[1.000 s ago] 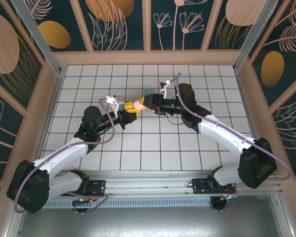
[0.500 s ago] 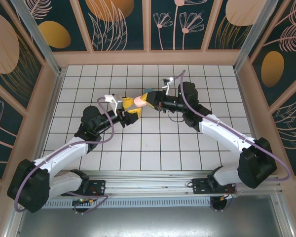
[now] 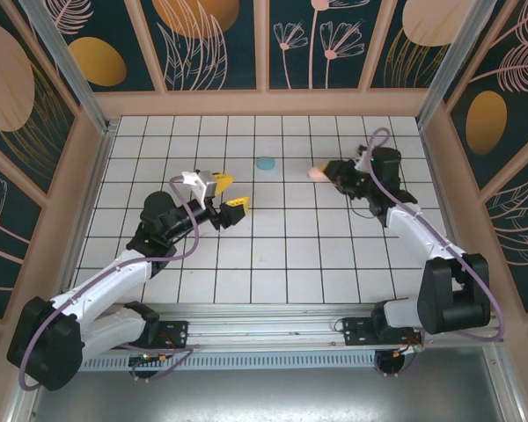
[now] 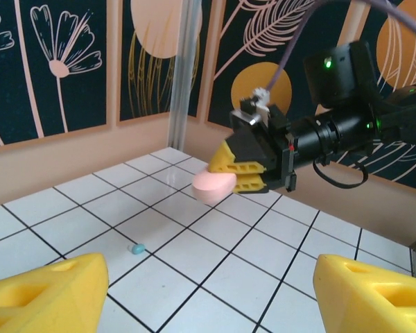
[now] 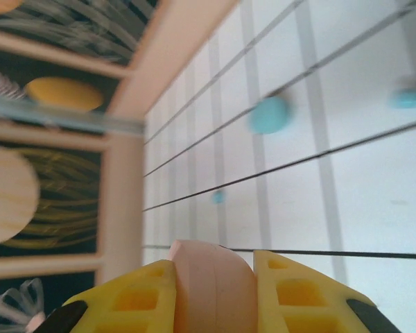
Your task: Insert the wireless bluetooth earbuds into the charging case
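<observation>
Next, I release my right gripper's pink oval charging case on the bare tiles (image 3: 337, 214) near its fingers, toward the rail.
My right gripper (image 3: 326, 173) is shut on the pink oval charging case (image 3: 316, 173) and holds it above the tiles at the back right. In the right wrist view the pink case (image 5: 212, 288) sits squeezed between the yellow fingers (image 5: 267, 291). My left gripper (image 3: 228, 194) stands open and empty left of centre, its yellow fingertips (image 4: 45, 291) wide apart. From there I see the right gripper (image 4: 234, 173) with the pink case (image 4: 215, 186). One teal earbud (image 4: 136, 248) lies on a tile ahead of the left gripper. Blurred teal earbuds (image 5: 218, 197) show on the floor.
A teal oval case (image 3: 265, 163) lies on the tiles at the back centre, blurred in the right wrist view (image 5: 270, 114). Wooden walls (image 3: 264, 103) with dark painted panels close in the tiled floor on three sides.
The two grippers met at the centre around the pink case. The left gripper has opened; the right arm has swung right with the pink case, uncovering the teal case.
</observation>
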